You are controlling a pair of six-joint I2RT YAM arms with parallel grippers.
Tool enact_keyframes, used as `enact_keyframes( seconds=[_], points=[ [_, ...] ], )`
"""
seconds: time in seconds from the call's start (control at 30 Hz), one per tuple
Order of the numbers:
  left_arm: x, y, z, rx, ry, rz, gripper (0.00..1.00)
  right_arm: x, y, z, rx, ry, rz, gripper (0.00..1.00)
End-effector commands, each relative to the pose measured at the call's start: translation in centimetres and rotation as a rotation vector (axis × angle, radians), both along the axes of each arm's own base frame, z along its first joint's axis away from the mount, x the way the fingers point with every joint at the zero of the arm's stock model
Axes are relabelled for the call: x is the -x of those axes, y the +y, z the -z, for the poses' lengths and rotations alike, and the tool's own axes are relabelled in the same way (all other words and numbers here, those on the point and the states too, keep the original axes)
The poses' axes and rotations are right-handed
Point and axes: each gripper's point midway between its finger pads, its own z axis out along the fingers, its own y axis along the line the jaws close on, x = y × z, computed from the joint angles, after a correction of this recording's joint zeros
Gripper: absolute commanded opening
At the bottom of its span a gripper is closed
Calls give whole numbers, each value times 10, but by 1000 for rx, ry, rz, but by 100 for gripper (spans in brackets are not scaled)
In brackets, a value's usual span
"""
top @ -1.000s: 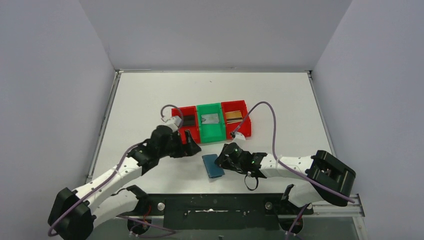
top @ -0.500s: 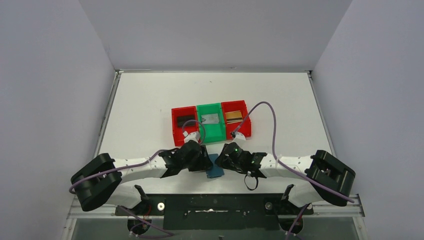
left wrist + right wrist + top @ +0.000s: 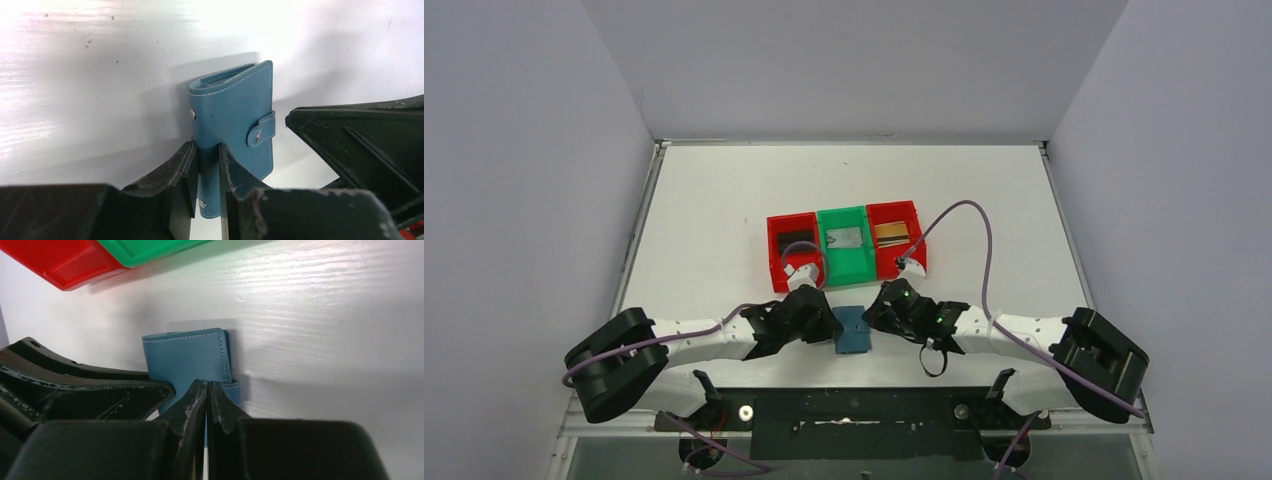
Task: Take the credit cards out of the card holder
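Observation:
My right gripper sits shut beside the snap tab that holds the card holder closed, so it should open, pinch the tab's end (image 3: 253, 138) and pull it free.
The teal card holder (image 3: 856, 330) sits closed between my two arms near the table's front edge. My left gripper (image 3: 206, 147) is shut on its near edge, and the card holder (image 3: 235, 107) has its snap tab (image 3: 261, 131) fastened. My right gripper (image 3: 206, 384) is shut, its tips against the card holder (image 3: 185, 357) beside the tab; whether it pinches anything I cannot tell. The credit cards lie in the bins: a black card (image 3: 795, 240), a silver card (image 3: 846, 237) and a gold card (image 3: 890, 232).
Three bins stand in a row just behind the grippers: a red bin (image 3: 776, 262), a green bin (image 3: 848, 266) and a second red bin (image 3: 918, 252). Cables loop up from both wrists. The right gripper's body (image 3: 360, 145) is close to the holder's right side.
My left arm swung from the left red bin down to the card holder and closed on it. The right gripper closed fully and shifted slightly right.

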Motion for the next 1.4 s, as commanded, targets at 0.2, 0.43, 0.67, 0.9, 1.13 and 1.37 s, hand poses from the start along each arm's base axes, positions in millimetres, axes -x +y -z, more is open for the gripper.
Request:
enact_keyframes(
  seconds=[0.2, 0.43, 0.67, 0.9, 1.13, 1.37],
  points=[
    [-2, 0, -1, 2, -37, 18, 14, -2, -2, -16, 284, -57, -3, 48],
    [1, 1, -1, 17, -31, 20, 13, -1, 8, 3, 336, -23, -24, 53],
    [1, 3, -2, 20, -39, 16, 9, 1, 7, 19, 404, 6, -48, 39],
    [3, 20, 10, -63, -24, -12, 1, 1, -2, 16, 322, 16, -27, 10],
    [7, 32, 14, -79, -21, -28, 1, 0, 3, -3, 120, -17, -47, 15],
    [6, 31, 7, -66, -39, -20, 4, -11, -32, -9, 260, -40, 67, 57]
  ],
)
